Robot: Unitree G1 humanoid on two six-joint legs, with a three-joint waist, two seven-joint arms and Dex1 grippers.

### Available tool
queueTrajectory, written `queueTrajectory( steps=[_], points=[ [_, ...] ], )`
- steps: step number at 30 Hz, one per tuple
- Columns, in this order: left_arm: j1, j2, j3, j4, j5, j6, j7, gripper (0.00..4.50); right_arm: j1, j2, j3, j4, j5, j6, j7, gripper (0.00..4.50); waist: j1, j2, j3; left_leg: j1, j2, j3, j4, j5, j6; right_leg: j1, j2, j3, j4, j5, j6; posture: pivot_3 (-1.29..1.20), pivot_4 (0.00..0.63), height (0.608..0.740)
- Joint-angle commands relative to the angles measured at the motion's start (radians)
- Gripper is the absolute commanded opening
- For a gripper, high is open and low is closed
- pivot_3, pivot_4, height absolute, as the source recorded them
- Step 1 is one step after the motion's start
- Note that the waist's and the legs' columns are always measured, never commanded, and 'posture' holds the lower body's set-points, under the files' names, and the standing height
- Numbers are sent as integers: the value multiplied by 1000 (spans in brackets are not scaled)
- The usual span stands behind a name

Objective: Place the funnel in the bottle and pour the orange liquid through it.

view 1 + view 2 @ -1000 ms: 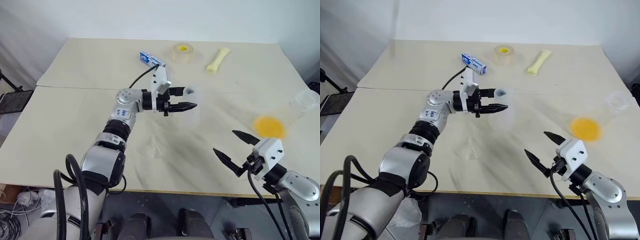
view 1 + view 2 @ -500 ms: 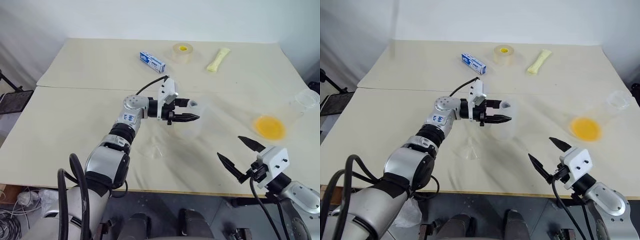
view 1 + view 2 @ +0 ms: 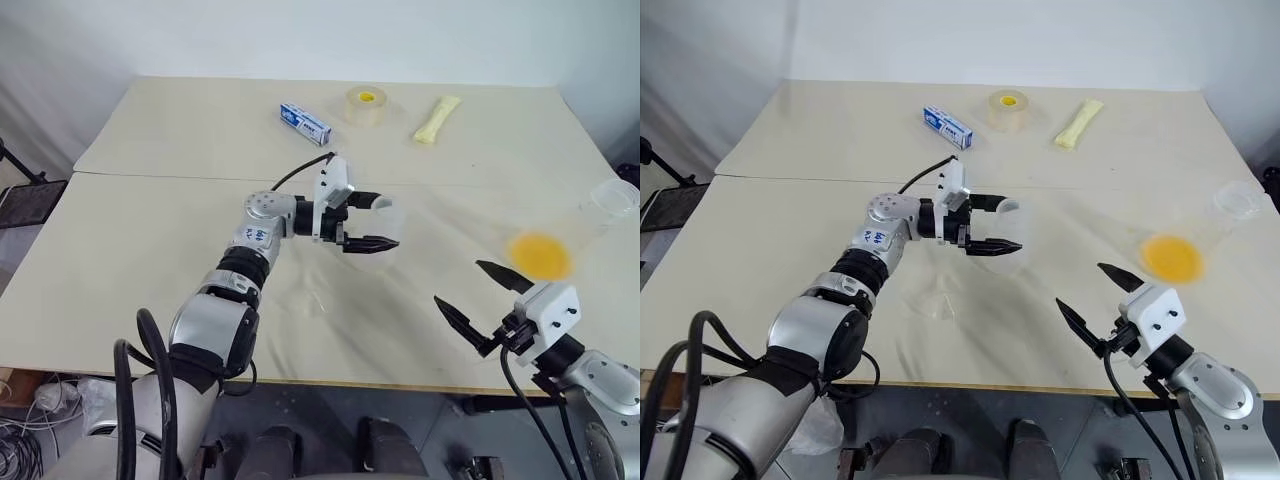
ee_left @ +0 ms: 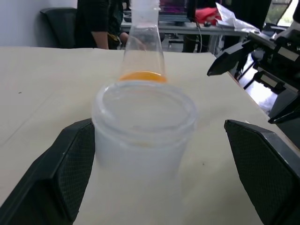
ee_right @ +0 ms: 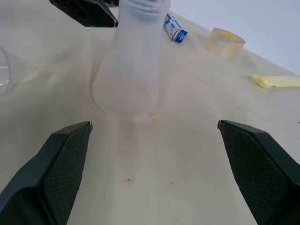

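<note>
My left gripper will next leave the frosted bottle, move to the small clear funnel on the table and close on the funnel's wide rim [image 3: 306,293].
The frosted whitish bottle [image 3: 386,228] stands upright on the table's middle. My left gripper [image 3: 384,222] is open, one finger on each side of the bottle's top. A wide gap shows beside the open mouth of the bottle [image 4: 144,110] in the left wrist view. The small clear funnel [image 3: 937,298] lies on the table nearer to me, left of the bottle. The orange liquid [image 3: 540,254] sits in the bottom of a clear flask [image 4: 142,44] at the right. My right gripper [image 3: 461,284] hangs open near the front edge, empty, pointing toward the bottle [image 5: 133,61].
At the far side lie a blue-and-white box [image 3: 303,120], a tape roll [image 3: 365,103] and a pale yellow packet [image 3: 436,118]. A seam [image 3: 150,176] crosses the table. A person [image 4: 98,23] stands beyond the table.
My left gripper's fingers have spread apart from the bottle's top, and the bottle now stands free between them. The right gripper has stayed open in about the same place.
</note>
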Motion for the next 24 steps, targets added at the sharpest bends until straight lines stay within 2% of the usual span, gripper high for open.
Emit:
queueTrajectory(
  steps=[1,7,14,21,22,24],
  points=[
    [-12,14,15,-39,-20,5,0,4490,-25,-21,-25,-8,17,3,10,4500,0,0,0,0,0,0,0,0,0,0,0,0,0,0,0,0,150,740],
    [-9,35,31,-32,-23,6,22,4490,-56,-34,-24,-1,21,21,23,4500,1,0,0,0,0,0,1,0,0,0,0,0,0,0,0,0,150,740],
    [26,162,50,-75,-35,45,-48,4490,-66,-67,-36,-3,43,45,54,4500,-4,0,0,0,0,0,0,0,0,0,0,0,1,0,0,0,150,740],
    [174,354,83,-330,-84,169,-70,4490,-77,-112,-56,8,89,72,109,4500,-8,0,0,0,3,-1,1,0,0,-1,0,0,3,0,0,0,150,740],
    [218,395,98,-395,-100,205,-70,4490,-78,-119,-58,12,98,77,123,4500,-5,0,0,0,3,-2,1,0,0,-1,-1,0,3,0,0,0,150,740],
    [398,507,161,-610,-155,282,-82,4490,-89,-136,-52,31,121,90,163,4500,-10,1,0,0,3,-2,2,0,0,-1,-1,1,3,0,0,0,150,740]
  ],
)
